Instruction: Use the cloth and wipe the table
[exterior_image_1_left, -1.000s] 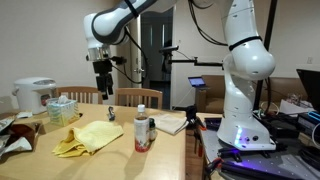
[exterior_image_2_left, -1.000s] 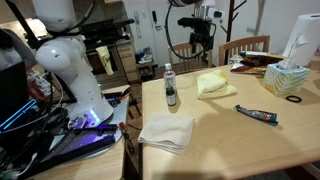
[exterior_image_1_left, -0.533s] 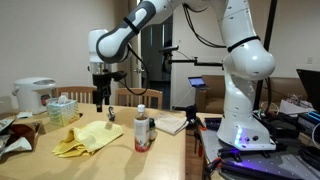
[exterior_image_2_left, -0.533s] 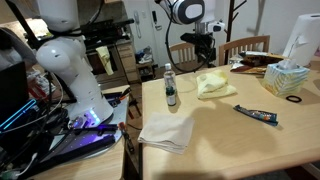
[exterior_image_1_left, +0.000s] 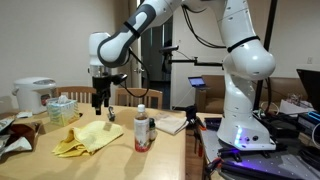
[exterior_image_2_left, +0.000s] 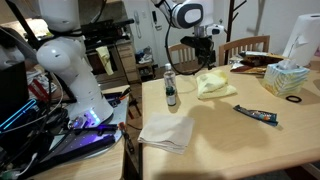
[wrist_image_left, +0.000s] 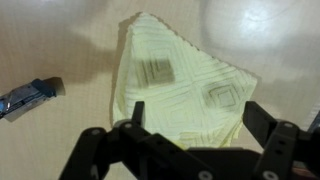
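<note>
Next, I need to lower my gripper to the middle of the yellow cloth's pale flat part (exterior_image_1_left: 97, 132) (wrist_image_left: 190, 103) and close it there, between the cloth's square patterns.
A yellow cloth (exterior_image_1_left: 88, 138) lies crumpled on the wooden table (exterior_image_1_left: 120, 160). It shows in both exterior views (exterior_image_2_left: 214, 85) and fills the middle of the wrist view (wrist_image_left: 180, 85). My gripper (exterior_image_1_left: 100, 104) hangs open and empty well above the cloth, also seen in an exterior view (exterior_image_2_left: 207, 62). In the wrist view both fingers (wrist_image_left: 190, 120) frame the cloth from above, apart from it.
A drink bottle and a small bottle (exterior_image_1_left: 143, 128) (exterior_image_2_left: 170, 88) stand near the cloth. A white napkin (exterior_image_2_left: 166, 132) lies at the table edge. A snack wrapper (exterior_image_2_left: 256, 115) (wrist_image_left: 28, 97), a tissue box (exterior_image_2_left: 288, 78), a rice cooker (exterior_image_1_left: 34, 96) and chairs (exterior_image_1_left: 138, 97) are around.
The arm has come down a little towards the yellow cloth and now hovers well above it. The jaws stay open.
</note>
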